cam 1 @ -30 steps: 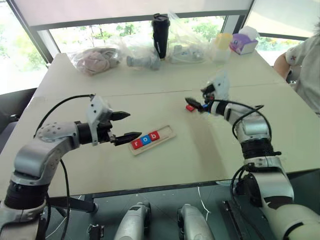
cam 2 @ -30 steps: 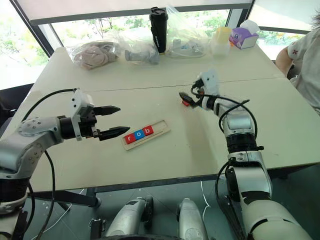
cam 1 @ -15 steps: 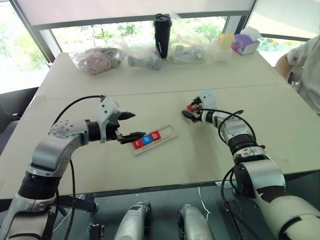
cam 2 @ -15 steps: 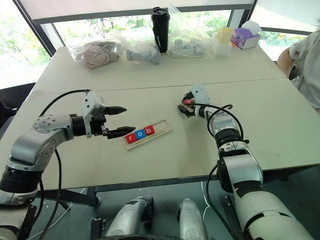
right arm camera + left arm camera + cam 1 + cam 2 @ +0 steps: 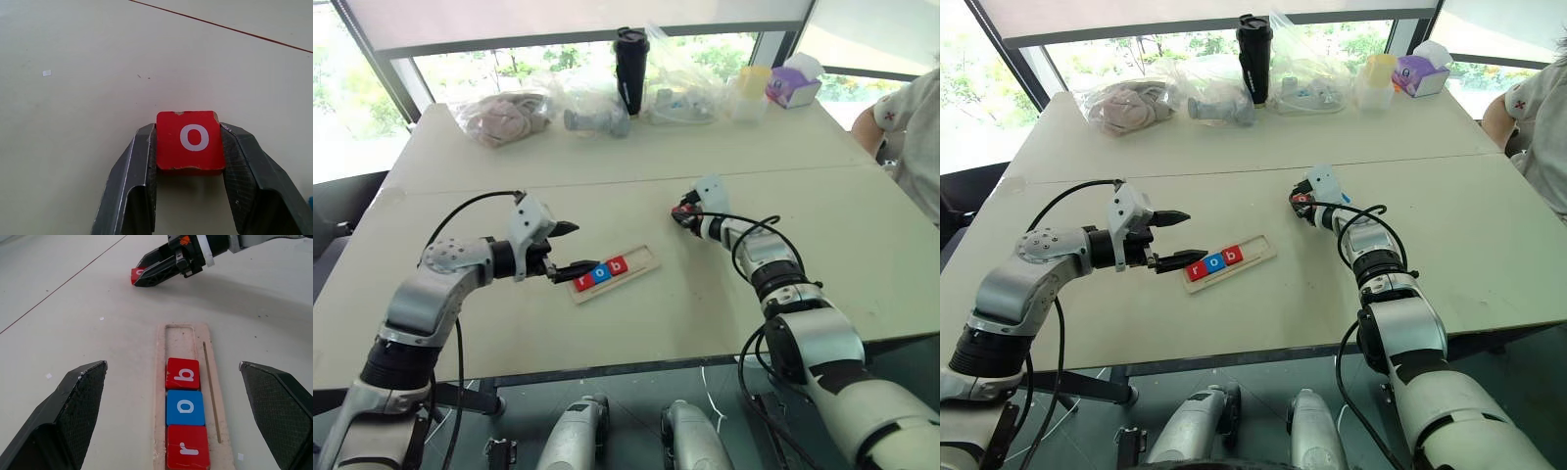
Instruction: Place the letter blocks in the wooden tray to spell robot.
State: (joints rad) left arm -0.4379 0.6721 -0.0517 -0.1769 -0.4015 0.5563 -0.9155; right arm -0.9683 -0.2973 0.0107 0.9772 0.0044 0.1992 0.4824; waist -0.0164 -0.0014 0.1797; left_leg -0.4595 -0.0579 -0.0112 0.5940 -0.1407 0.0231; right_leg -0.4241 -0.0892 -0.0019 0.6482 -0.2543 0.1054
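Next, I put the red o down and take its top and bottom point(image 5: 190, 167), since my right gripper pinches it by the side that must meet red b.
The wooden tray point(image 5: 644, 258) lies at the table's middle with three letter blocks in a row: red r point(image 5: 187, 453), blue o point(image 5: 185, 407) and red b point(image 5: 183, 373). Its far end is bare. My left gripper point(image 5: 579, 246) hovers open just left of the tray, fingers spread wide on either side of its near end. To the tray's right and a little farther back, my right gripper point(image 5: 188, 129) is low at the tabletop and shut on a red block with a white o point(image 5: 190, 141), one finger on each side.
Along the table's far edge stand a black tumbler point(image 5: 628, 69), clear plastic bags point(image 5: 504, 117) with soft items, a yellow-lidded tub point(image 5: 751, 88) and a purple tissue box point(image 5: 790, 86). A person's sleeve point(image 5: 911, 117) shows at the right edge.
My right gripper has come down to the table and shut on the red o block. The left gripper has stayed open and has drawn a little closer to the tray.
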